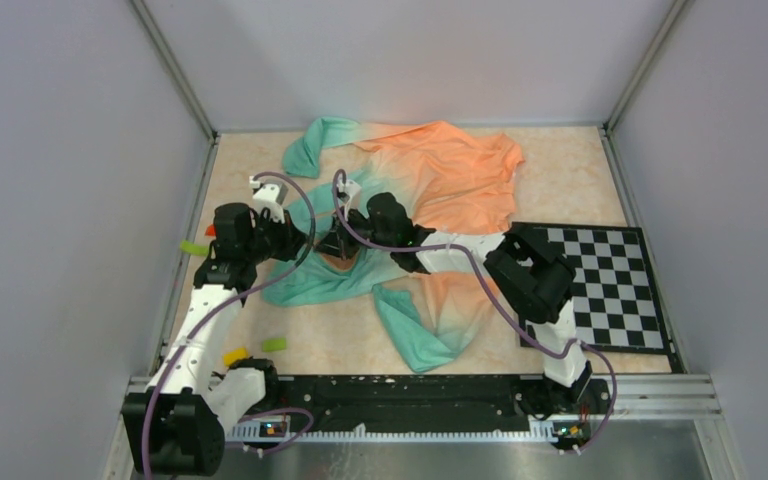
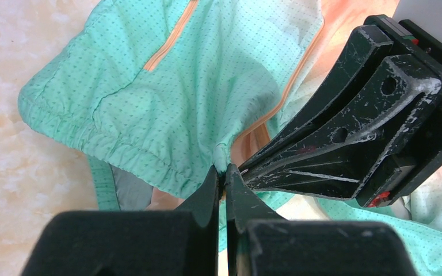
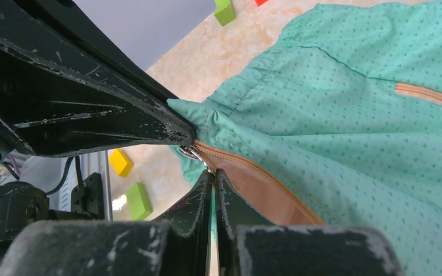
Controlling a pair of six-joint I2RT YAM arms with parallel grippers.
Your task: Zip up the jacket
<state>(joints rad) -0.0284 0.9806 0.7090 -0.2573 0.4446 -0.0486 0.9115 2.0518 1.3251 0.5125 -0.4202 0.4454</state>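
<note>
The zipper pull is pinched only at its tip by my right gripper, so I need to open that gripper and take the pull closer to the slider [image 3: 191,152] before I zip.
The jacket [image 1: 450,175], teal fading to orange, lies crumpled across the table. Both grippers meet over its teal bottom corner. My left gripper [image 1: 312,241] is shut on the gathered teal hem [image 2: 221,155] beside the zipper's lower end. My right gripper [image 1: 344,241] is shut on the metal zipper pull [image 3: 206,164], right below the slider [image 3: 190,152] at the bottom of the orange zipper track [image 3: 253,169]. In the right wrist view the left fingers [image 3: 109,123] pinch the hem tip just above the slider. The right fingers [image 2: 345,138] show in the left wrist view.
A checkerboard [image 1: 605,290] lies at the right, partly under the right arm. Small blocks lie by the left edge: green [image 1: 194,247], green [image 1: 274,344], yellow [image 1: 234,355]. An orange pocket zipper [image 2: 170,40] runs across the teal panel. Grey walls enclose the table.
</note>
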